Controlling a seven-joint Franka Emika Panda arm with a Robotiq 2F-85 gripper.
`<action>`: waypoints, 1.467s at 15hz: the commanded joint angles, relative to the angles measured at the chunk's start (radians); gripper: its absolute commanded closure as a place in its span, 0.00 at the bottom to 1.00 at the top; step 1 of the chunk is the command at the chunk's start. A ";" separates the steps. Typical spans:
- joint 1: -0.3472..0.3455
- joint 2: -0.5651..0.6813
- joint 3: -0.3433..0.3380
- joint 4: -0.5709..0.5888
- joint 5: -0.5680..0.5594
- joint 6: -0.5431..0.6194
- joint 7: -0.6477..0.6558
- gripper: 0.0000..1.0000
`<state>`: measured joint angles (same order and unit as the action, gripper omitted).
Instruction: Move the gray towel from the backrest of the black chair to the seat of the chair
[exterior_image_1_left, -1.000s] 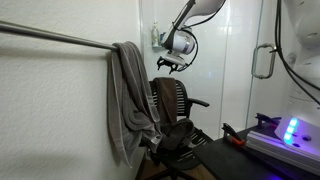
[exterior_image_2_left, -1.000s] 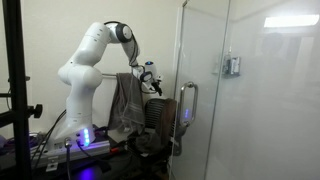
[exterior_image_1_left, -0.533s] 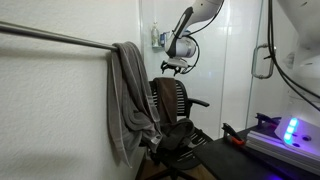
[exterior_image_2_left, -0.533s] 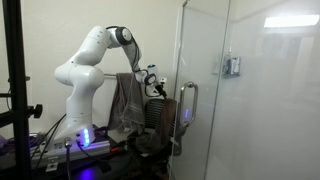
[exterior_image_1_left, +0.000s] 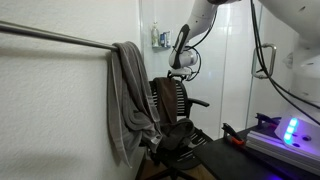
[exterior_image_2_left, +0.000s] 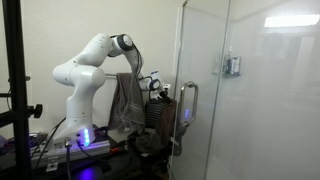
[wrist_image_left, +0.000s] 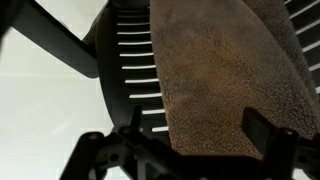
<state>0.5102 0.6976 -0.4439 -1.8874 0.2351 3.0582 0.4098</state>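
Observation:
My gripper is to close next on the brown towel's top part (exterior_image_1_left: 170, 82) (wrist_image_left: 222, 114), where it lies near the top of the black chair's backrest.
The gray towel (wrist_image_left: 225, 70) is a brownish-gray cloth draped down the ribbed backrest of the black chair (wrist_image_left: 130, 70). In the wrist view my gripper (wrist_image_left: 195, 135) is open, with one dark finger on each side of the towel, close above it. In both exterior views the gripper (exterior_image_1_left: 181, 70) (exterior_image_2_left: 160, 88) hangs just over the top of the chair's backrest (exterior_image_1_left: 178, 102) (exterior_image_2_left: 157, 115). The towel stands out there against the dark chair. The slatted seat (exterior_image_1_left: 185, 138) lies below.
A larger, lighter gray towel (exterior_image_1_left: 125, 100) hangs over a metal bar (exterior_image_1_left: 50, 37) right beside the chair; it also shows in an exterior view (exterior_image_2_left: 124, 100). A glass door with a handle (exterior_image_2_left: 185, 110) stands close by. A lit device (exterior_image_1_left: 290, 130) sits on a table.
The arm has lowered and moved the gripper from above and beside the chair down to the top of the backrest. The towel has not moved.

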 joint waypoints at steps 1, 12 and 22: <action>-0.192 -0.092 0.245 0.001 -0.018 -0.062 -0.085 0.00; -0.253 -0.003 0.340 0.103 -0.013 -0.056 -0.028 0.00; -0.157 0.154 0.210 0.242 0.001 0.101 0.044 0.00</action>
<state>0.3156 0.7812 -0.1727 -1.7067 0.2327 3.1266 0.4163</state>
